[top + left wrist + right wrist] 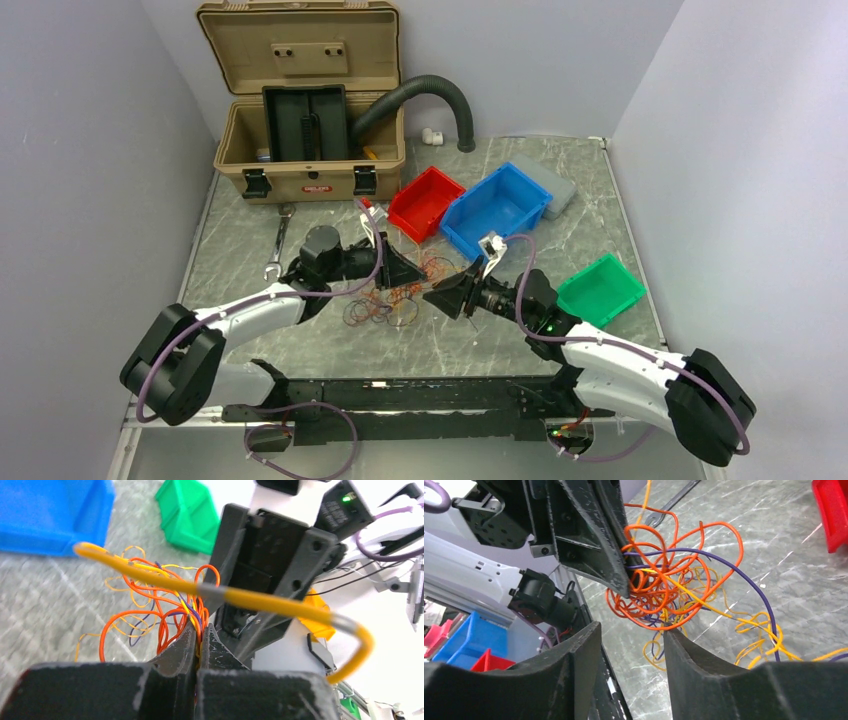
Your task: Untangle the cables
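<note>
My right gripper should pinch only an orange loop (pixel 664 627) and pull it away, because purple and yellow wires run through the orange loops at my left gripper.
The cables (pixel 385 303) are a loose tangle of thin orange, yellow and purple wires on the table's middle. My left gripper (pixel 416 274) is shut on a bunch of them. In the left wrist view the jaws (pixel 200 632) pinch orange, yellow and purple strands, the tangle (pixel 150 605) hangs beyond, and one yellow wire (pixel 250 599) arcs close across the lens. My right gripper (pixel 434 297) faces the left one and is open. In the right wrist view its fingers (pixel 631 630) stand wide apart just below the lifted tangle (pixel 664 587), touching nothing that I can see.
An open tan toolbox (pixel 310 110) and a black ribbed hose (pixel 440 95) stand at the back. A red bin (pixel 425 203), blue bin (pixel 497 210), grey box (pixel 555 185) and green bin (pixel 600 290) sit to the right. A wrench (pixel 278 243) lies left.
</note>
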Motion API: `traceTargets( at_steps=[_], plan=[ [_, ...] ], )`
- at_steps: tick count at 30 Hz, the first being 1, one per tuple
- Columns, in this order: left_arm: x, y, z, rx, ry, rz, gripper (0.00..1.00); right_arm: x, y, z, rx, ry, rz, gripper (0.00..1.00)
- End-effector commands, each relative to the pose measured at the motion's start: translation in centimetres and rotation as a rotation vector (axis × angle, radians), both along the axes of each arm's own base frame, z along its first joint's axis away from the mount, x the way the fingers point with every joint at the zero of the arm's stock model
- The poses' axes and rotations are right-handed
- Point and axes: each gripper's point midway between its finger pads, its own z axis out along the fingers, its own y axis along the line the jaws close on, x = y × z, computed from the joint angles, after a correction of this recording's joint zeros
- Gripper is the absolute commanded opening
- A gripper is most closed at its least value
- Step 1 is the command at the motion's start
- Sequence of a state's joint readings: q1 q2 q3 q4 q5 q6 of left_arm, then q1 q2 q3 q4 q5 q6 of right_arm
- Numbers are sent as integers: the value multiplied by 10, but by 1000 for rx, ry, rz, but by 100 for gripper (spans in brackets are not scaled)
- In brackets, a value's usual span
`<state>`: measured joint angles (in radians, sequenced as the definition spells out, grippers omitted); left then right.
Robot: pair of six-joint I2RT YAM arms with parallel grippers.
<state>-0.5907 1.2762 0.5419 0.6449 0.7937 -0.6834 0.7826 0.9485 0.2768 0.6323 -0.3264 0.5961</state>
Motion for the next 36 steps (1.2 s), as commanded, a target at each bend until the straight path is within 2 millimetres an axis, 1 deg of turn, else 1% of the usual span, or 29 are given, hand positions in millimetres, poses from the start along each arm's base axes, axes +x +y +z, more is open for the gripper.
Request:
traceTargets(
  at_steps=[1, 4, 5, 7, 8, 11, 16, 17, 19, 20, 21, 22, 23, 24, 26, 28, 30, 34, 36],
  plan=[
    [-16, -8, 35, -151, -63, -73, 0, 1, 7, 35, 82, -80, 29, 42],
    [-19, -9, 32, -159, -44, -85, 0, 6, 6, 34, 91, -69, -4, 19],
    [-20, -9, 32, -162, -41, -89, 0, 7, 4, 32, 94, -56, -22, 14],
    [-21, -9, 31, -163, -38, -94, 0, 13, -2, 31, 102, -39, -74, 7],
    [-21, -9, 29, -157, -34, -93, 0, 13, -5, 31, 107, -40, -89, 0],
    [-20, -9, 27, -141, -42, -94, 1, 16, -15, 33, 108, -44, -141, 0],
    [-3, -6, 23, -38, -87, -7, 15, 30, -36, 22, 27, -11, -285, 0],
    [1, -4, 20, -9, -84, 13, 17, 32, -40, 20, 19, -5, -308, 0],
    [3, -3, 23, 14, -105, 24, 16, 31, -44, 18, 16, -12, -321, 0],
    [4, -3, 24, 18, -109, 28, 15, 30, -44, 18, 16, -15, -312, 10],
    [4, -2, 25, 19, -114, 30, 11, 28, -42, 19, 21, -19, -301, 34],
    [4, -2, 25, 18, -113, 32, 4, 26, -40, 20, 32, -23, -285, 53],
    [4, -1, 26, 15, -113, 33, 0, 24, -38, 20, 41, -22, -268, 65],
    [3, -2, 27, 9, -112, 31, 0, 22, -34, 22, 56, -27, -244, 72],
    [1, -2, 28, -3, -111, 28, 0, 15, -26, 26, 84, -44, -182, 76],
    [-1, -2, 31, -19, -108, 21, 0, 6, -16, 33, 112, -66, -103, 77],
    [-4, -3, 35, -46, -106, 0, 0, 3, -9, 39, 132, -79, -61, 77],
    [-14, -7, 48, -117, -101, -56, 0, 3, 0, 48, 163, -90, -22, 64],
    [-17, -8, 50, -124, -96, -87, 0, 1, 2, 56, 187, -108, -5, 63]
  ],
)
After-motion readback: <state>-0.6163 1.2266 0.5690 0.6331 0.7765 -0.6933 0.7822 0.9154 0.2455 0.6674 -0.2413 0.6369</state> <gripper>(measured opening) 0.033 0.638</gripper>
